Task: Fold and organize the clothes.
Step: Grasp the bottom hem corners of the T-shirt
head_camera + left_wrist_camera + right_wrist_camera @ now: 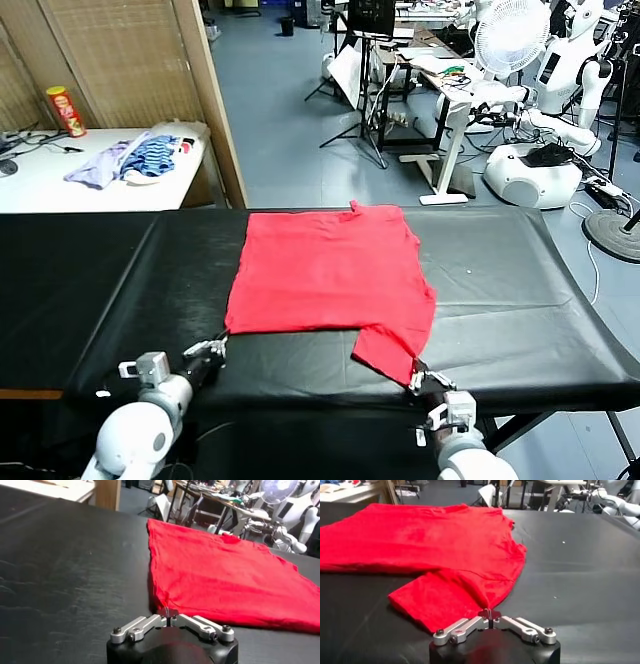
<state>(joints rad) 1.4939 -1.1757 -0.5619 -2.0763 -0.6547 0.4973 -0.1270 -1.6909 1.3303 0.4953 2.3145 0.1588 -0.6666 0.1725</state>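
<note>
My right gripper is going to release the sleeve tip on the red T-shirt's shoulder edge (420,301) (506,556), where that sleeve meets the body of the T-shirt.
The red T-shirt (330,270) lies flat on the black table (120,280), plain side up, one sleeve sticking out toward the near edge. My left gripper (217,347) is shut on the shirt's near left corner (161,605), its tips pinching the cloth edge (168,613). At the near right, my right gripper (417,380) is shut on the tip of that sleeve (450,597), the fabric drawn to a point between its fingertips (489,613). No print shows.
A white side table (60,185) at the back left holds heaped lavender and blue-striped garments (135,160) and a red can (66,110). Desks, a fan and white robots (540,150) stand beyond the far right edge.
</note>
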